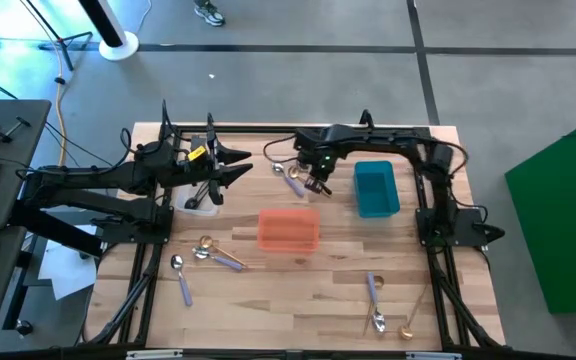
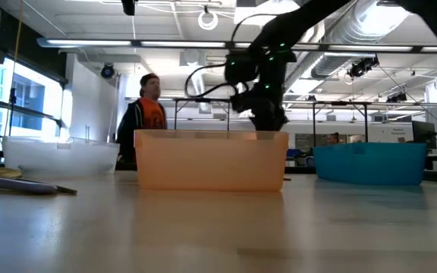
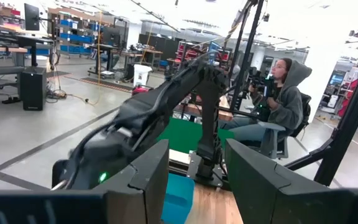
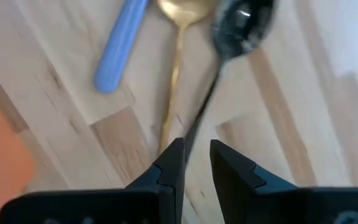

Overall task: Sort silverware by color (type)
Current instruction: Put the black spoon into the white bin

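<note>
The black spoon lies at a slant below my right gripper's fingers near the loose end of the spoon's handle. I should open wider, turn in line and take the handle nearer the spoon's bowl (image 4: pixel 217 73).
My right gripper (image 1: pixel 318 186) hangs over the table's far middle, pointing down, slightly open above a glossy black spoon (image 4: pixel 241 25). Beside the black spoon a gold spoon (image 4: pixel 178 68) and a spoon with a lavender handle (image 4: pixel 120 46) lie flat on the wood. More silverware lies near left (image 1: pixel 208 250) and near right (image 1: pixel 376 300). My left gripper (image 3: pixel 194 180) waits open and level at the far left, beside the clear bin (image 1: pixel 196 203). In the low view the orange bin (image 2: pixel 211 159) hides my right gripper's fingertips. My right gripper's two fingers are apart above the black spoon's thin handle (image 4: pixel 190 140), near the handle's free end. The fingers come from above, pointing down. The spoon slants away below them, bowl (image 4: pixel 244 22) outermost, and lies on the wood.
The orange bin (image 1: pixel 288 230) stands mid-table, just nearer than my right gripper. The teal bin (image 1: pixel 376 188) is to its right. Bare wood lies along the near middle. People show in the room beyond the table.
</note>
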`<action>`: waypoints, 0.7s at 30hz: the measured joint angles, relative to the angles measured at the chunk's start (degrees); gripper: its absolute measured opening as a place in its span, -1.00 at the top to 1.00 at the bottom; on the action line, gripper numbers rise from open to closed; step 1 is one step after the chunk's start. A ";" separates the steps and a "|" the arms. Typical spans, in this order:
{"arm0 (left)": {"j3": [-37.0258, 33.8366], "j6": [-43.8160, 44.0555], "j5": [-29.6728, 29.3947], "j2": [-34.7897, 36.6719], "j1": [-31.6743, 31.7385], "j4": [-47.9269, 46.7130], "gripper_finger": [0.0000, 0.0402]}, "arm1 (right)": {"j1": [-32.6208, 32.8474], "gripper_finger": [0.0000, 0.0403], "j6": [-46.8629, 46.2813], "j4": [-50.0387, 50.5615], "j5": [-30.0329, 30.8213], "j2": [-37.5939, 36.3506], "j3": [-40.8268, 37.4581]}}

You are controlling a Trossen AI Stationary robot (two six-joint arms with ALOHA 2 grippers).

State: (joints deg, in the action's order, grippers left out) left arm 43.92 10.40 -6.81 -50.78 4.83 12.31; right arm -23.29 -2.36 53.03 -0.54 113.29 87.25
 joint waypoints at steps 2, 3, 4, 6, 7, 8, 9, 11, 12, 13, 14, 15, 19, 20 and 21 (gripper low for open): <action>0.00 -0.01 0.00 0.00 0.01 -0.01 0.27 | -0.86 0.69 -3.66 -3.77 -0.53 -4.34 -4.23; 0.00 -0.03 0.00 0.00 0.01 -0.01 0.27 | -1.29 0.69 -5.81 -5.40 -1.66 -6.19 -5.93; 0.00 -0.03 0.00 0.00 0.01 -0.01 0.27 | -1.59 0.69 -7.36 -6.72 -2.78 -7.67 -7.29; 0.00 -0.03 -0.01 0.00 0.01 -0.01 0.27 | -2.17 0.69 -8.68 -7.89 -3.98 -9.09 -9.15; 0.00 -0.03 -0.01 0.00 0.01 -0.01 0.27 | -2.22 0.69 -9.44 -8.07 -3.90 -9.13 -9.37; 0.00 -0.03 -0.02 0.00 0.01 -0.01 0.27 | -2.20 0.69 -10.02 -7.87 -3.97 -8.98 -9.39; 0.00 -0.03 0.00 0.00 0.01 -0.01 0.27 | -2.20 0.69 -10.70 -7.84 -3.98 -8.59 -9.31; 0.00 -0.03 0.00 0.00 0.01 -0.01 0.27 | -2.16 0.69 -10.73 -8.07 -4.00 -6.86 -8.11; 0.00 -0.03 0.00 0.00 -0.01 -0.01 0.27 | -2.10 0.69 -10.74 -7.95 -4.00 -5.93 -7.37; 0.00 -0.03 0.00 0.00 -0.01 0.01 0.27 | -2.09 0.69 -10.99 -7.79 -4.00 -5.04 -6.45; 0.00 -0.05 -0.01 0.00 -0.01 0.00 0.27 | -2.09 0.69 -11.50 -7.87 -3.96 -4.16 -5.29; 0.00 -0.03 -0.02 0.00 -0.01 -0.01 0.27 | -2.11 0.69 -11.86 -8.38 -3.93 -3.39 -4.22; 0.00 -0.03 -0.01 0.00 -0.01 -0.01 0.27 | -2.54 0.69 -12.18 -8.26 -3.01 -0.55 -2.22; 0.00 -0.04 -0.01 0.00 -0.01 -0.01 0.27 | -2.74 0.69 -12.31 -8.48 -2.92 -0.18 -2.20; 0.00 -0.03 0.00 0.00 -0.01 0.00 0.27 | -2.96 0.69 -12.68 -8.54 -2.84 0.08 -2.15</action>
State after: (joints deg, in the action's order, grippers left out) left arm 43.92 10.37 -6.81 -50.78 4.82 12.31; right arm -26.26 -15.04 44.49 -3.38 113.38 85.10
